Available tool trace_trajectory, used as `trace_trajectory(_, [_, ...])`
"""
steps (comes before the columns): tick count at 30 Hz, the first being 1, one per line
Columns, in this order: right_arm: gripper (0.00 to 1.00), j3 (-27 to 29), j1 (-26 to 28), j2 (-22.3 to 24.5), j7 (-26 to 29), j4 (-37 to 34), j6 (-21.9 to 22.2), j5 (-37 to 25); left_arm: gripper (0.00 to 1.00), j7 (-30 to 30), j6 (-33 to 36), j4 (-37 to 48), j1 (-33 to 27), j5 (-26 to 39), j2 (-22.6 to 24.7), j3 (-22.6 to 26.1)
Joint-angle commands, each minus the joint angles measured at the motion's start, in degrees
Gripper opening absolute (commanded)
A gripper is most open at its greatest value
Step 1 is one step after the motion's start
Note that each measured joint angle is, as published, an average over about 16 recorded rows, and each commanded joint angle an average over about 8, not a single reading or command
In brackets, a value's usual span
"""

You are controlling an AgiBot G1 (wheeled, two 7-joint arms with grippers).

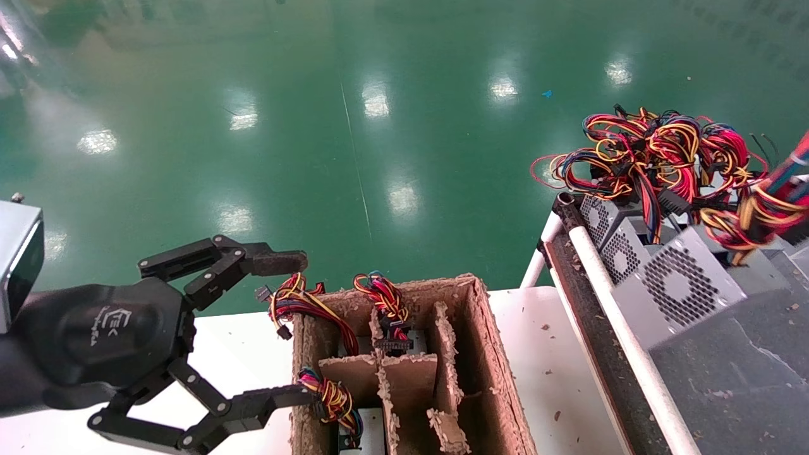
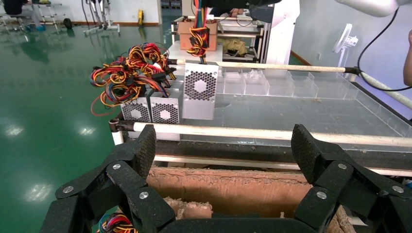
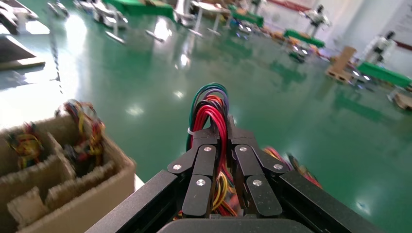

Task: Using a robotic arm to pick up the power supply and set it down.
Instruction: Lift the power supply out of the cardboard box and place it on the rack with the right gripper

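The grey power supply will leave my right gripper at the row's near end [image 1: 675, 312], close beside the white pipe rail.
My right gripper [image 3: 219, 133] is shut on a bundle of red, green and purple wires [image 3: 212, 104]. These wires [image 2: 198, 34] rise from a grey power supply [image 2: 200, 90] with a honeycomb grille, which hangs in the air above the rack. In the head view this power supply [image 1: 679, 281] sits at the right, its wires [image 1: 768, 205] pulled up toward the frame edge. My left gripper [image 1: 304, 328] is open at the left wall of the cardboard box [image 1: 490, 354], holding nothing.
The divided cardboard box holds power supplies with wire bundles [image 1: 303, 297] [image 1: 382, 294] [image 1: 332, 398] and stands on a white table [image 1: 550, 354]. A white pipe rail [image 1: 607, 297] edges the rack's dark mat [image 1: 727, 379]. Tangled wires [image 1: 651, 148] top the rack. Green floor lies beyond.
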Motion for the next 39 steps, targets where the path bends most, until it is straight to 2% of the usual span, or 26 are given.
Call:
trace_trajectory(1, [0.0, 0.6, -1.1, 1.3, -0.8, -0.8, -0.1, 0.4, 1.0, 0.0, 0.0, 0.0, 0.0, 0.0, 0.0, 0.0])
trace_trajectory(11, [0.0, 2.3, -8.7, 4.6, -3.6, -4.6, -1.1, 3.3, 1.0, 0.0, 0.0, 0.0, 0.0, 0.0, 0.0, 0.0])
trace_trajectory(20, [0.0, 2.1, -13.9, 3.8, -4.9, -5.2, 0.0, 4.6, 1.0, 0.0, 0.0, 0.0, 0.0, 0.0, 0.0, 0.0])
trace_trajectory(27, [0.0, 1.6, -13.8, 1.8, -4.7, -3.3, 2.5, 4.3, 1.0, 0.0, 0.0, 0.0, 0.0, 0.0, 0.0, 0.0])
trace_trajectory(39, [0.0, -0.9, -9.2, -2.0, -4.8, 1.1, 9.2, 0.1, 1.0, 0.0, 0.0, 0.0, 0.0, 0.0, 0.0, 0.0])
